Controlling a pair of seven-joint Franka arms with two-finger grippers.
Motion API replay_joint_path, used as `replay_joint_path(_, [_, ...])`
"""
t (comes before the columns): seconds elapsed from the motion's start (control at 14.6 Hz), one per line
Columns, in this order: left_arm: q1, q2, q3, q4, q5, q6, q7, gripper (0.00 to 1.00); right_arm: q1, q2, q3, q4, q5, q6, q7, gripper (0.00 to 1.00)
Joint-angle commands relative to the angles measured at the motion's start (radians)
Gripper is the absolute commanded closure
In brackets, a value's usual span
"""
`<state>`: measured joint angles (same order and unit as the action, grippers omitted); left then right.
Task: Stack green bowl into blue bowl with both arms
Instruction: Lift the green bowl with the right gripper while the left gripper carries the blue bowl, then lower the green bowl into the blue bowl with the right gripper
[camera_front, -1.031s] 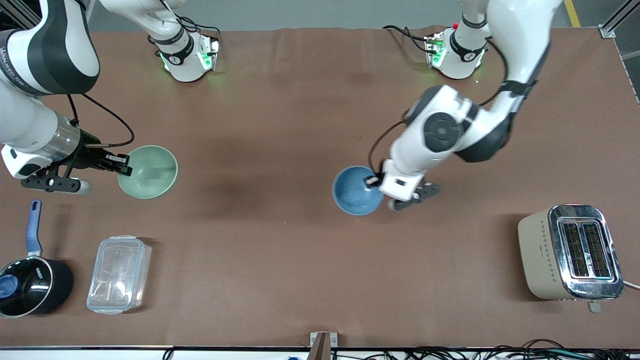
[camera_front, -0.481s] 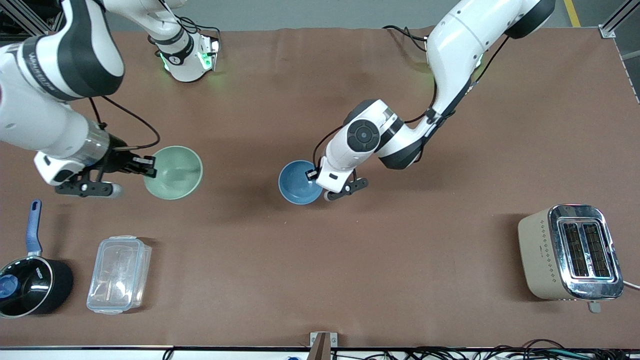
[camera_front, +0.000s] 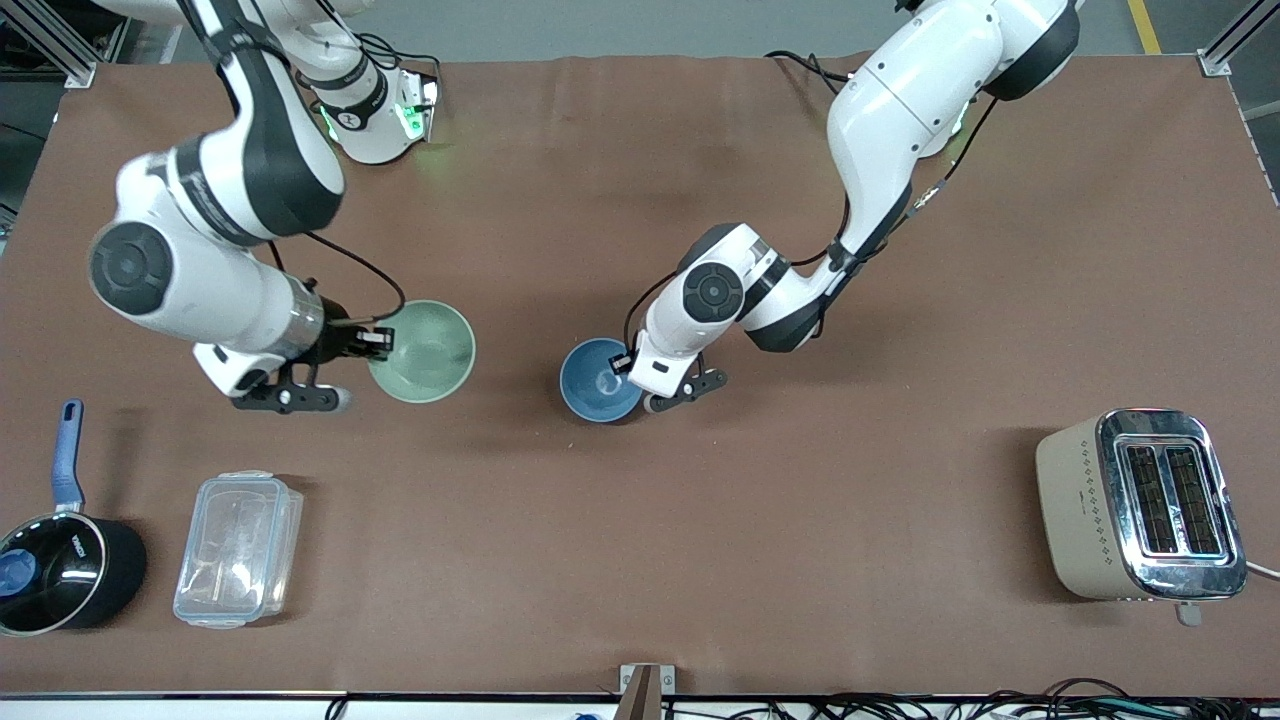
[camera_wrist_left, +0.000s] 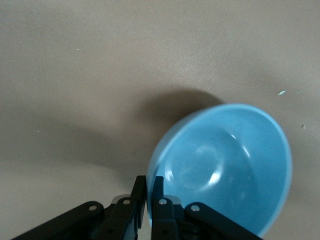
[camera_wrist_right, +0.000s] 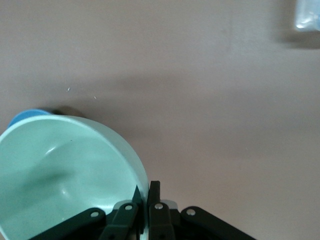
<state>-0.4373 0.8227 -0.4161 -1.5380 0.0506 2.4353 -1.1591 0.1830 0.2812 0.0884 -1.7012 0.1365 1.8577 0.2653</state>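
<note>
My right gripper has the green bowl. It will release it inside the blue bowl at the table's middle (camera_front: 600, 378).
The pale green bowl (camera_front: 424, 351) hangs tilted above the table's middle, toward the right arm's end. My right gripper (camera_front: 377, 342) is shut on its rim, as the right wrist view shows (camera_wrist_right: 147, 189) with the green bowl (camera_wrist_right: 60, 170) beside the fingers. The blue bowl (camera_front: 599, 380) is at the table's middle, low over the table or resting on it. My left gripper (camera_front: 625, 364) is shut on its rim; the left wrist view shows the gripper (camera_wrist_left: 149, 182) pinching the blue bowl (camera_wrist_left: 225, 170). A sliver of the blue bowl (camera_wrist_right: 27, 117) shows past the green bowl's rim.
A black saucepan with a blue handle (camera_front: 60, 560) and a clear plastic box (camera_front: 238, 549) stand near the front camera at the right arm's end. A beige toaster (camera_front: 1140, 505) stands near the front camera at the left arm's end.
My right gripper has carried the green bowl toward the table's middle. My left gripper moved the blue bowl toward the middle too, then slowed; the blue bowl looks lower now.
</note>
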Motion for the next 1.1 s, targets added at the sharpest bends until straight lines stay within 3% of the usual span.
replay_joint_path(0.0, [-0.027, 0.018, 0.019, 0.029, 0.002, 0.024, -0.002, 0.84, 0.032, -0.007, 0.004, -0.055, 0.003, 0.060, 0.019, 1.00])
replay_joint_path(0.07, [-0.026, 0.010, 0.019, 0.030, 0.002, 0.024, -0.007, 0.61, 0.038, -0.007, 0.004, -0.067, 0.003, 0.073, 0.019, 1.00])
replay_joint_path(0.14, [-0.026, -0.002, 0.020, 0.030, 0.003, 0.024, -0.010, 0.18, 0.044, -0.004, 0.005, -0.075, 0.005, 0.090, 0.019, 1.00])
replay_joint_path(0.21, [-0.026, -0.023, 0.022, 0.030, 0.009, 0.021, -0.008, 0.00, 0.064, 0.007, 0.005, -0.083, 0.008, 0.110, 0.019, 1.00])
replay_joint_path(0.34, [0.001, -0.089, 0.028, 0.033, 0.040, -0.011, -0.008, 0.00, 0.075, 0.030, 0.010, -0.092, 0.008, 0.147, 0.019, 1.00])
replay_joint_path(0.62, [0.124, -0.253, 0.026, 0.074, 0.069, -0.265, 0.030, 0.00, 0.085, 0.062, 0.095, -0.158, 0.008, 0.296, 0.121, 1.00])
replay_joint_path(0.82, [0.210, -0.331, 0.026, 0.118, 0.078, -0.482, 0.195, 0.00, 0.120, 0.119, 0.149, -0.157, 0.006, 0.388, 0.244, 1.00])
replay_joint_path(1.03, [0.333, -0.422, 0.025, 0.118, 0.109, -0.579, 0.434, 0.00, 0.200, 0.159, 0.149, -0.155, -0.003, 0.457, 0.365, 1.00])
